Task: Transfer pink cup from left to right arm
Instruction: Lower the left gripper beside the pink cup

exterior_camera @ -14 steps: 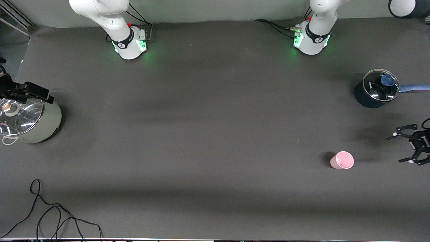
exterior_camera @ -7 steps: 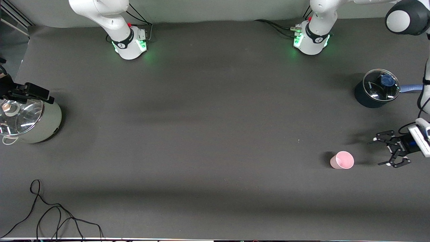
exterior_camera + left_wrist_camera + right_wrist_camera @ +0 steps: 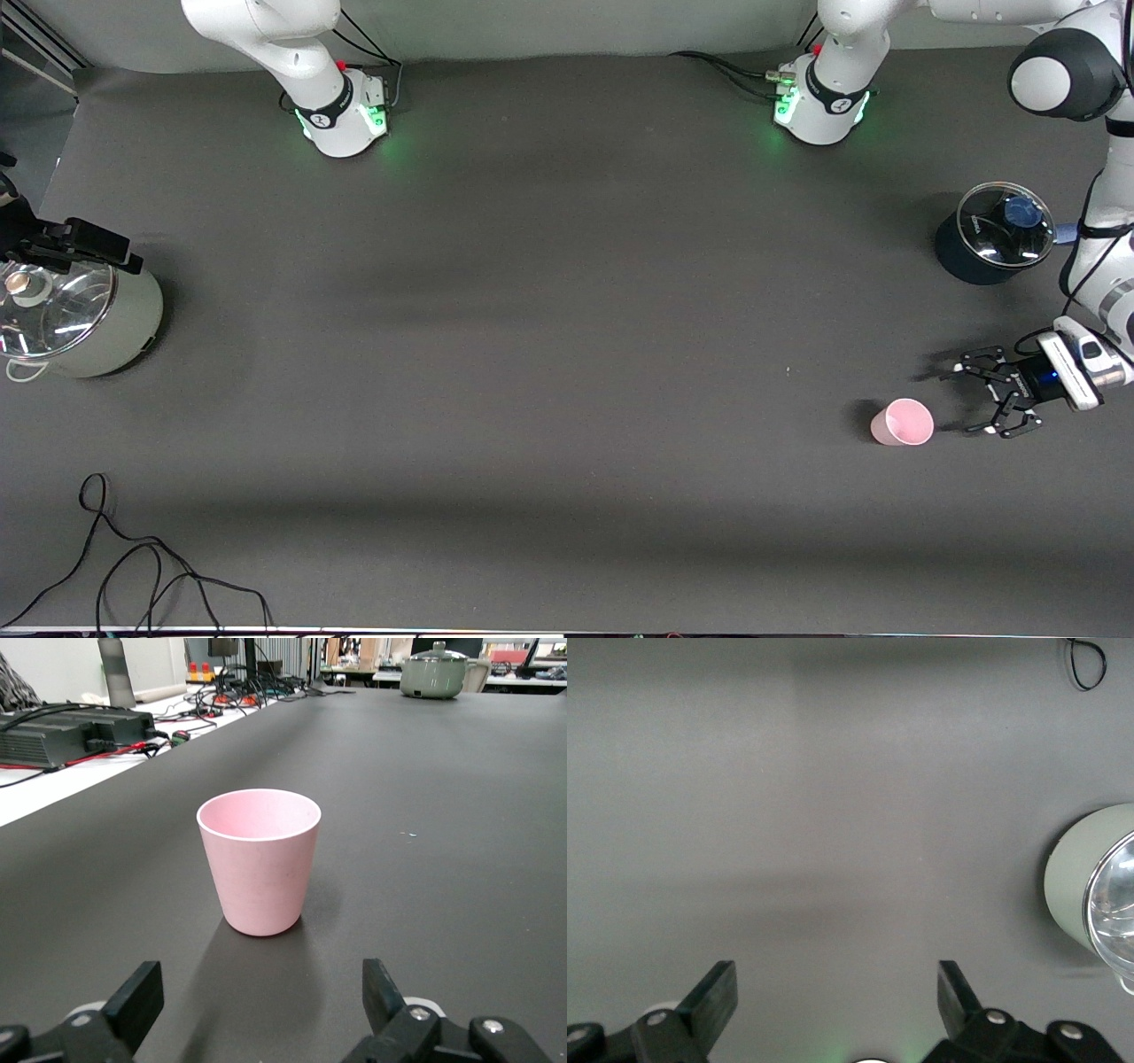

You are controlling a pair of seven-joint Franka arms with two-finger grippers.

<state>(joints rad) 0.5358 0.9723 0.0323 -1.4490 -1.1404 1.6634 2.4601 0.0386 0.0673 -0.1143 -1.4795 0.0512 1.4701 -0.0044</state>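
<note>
The pink cup will be gripped by my left gripper around its lower half [image 3: 881, 429] [image 3: 260, 897], well below the cup's rim.
The pink cup [image 3: 902, 422] stands upright on the dark table mat, toward the left arm's end and nearer to the front camera than the dark pot. In the left wrist view the cup [image 3: 259, 859] stands just ahead of the fingers [image 3: 142, 992]. My left gripper [image 3: 964, 401] is low beside the cup, toward the left arm's end of it. It is open and empty, a short gap from the cup, and also shows in the left wrist view [image 3: 261, 988]. My right gripper [image 3: 837, 979] is open and empty, held high over the table at the right arm's end, and waits.
A dark pot [image 3: 992, 232] with a glass lid and a blue handle stands near the left arm. A grey-green pot [image 3: 80, 319] with a glass lid stands at the right arm's end and also shows in the right wrist view [image 3: 1090, 886]. A black cable [image 3: 133, 567] lies near the front edge.
My left gripper has moved in from the table's end toward the pink cup, still open. The cup and the right gripper have not moved.
</note>
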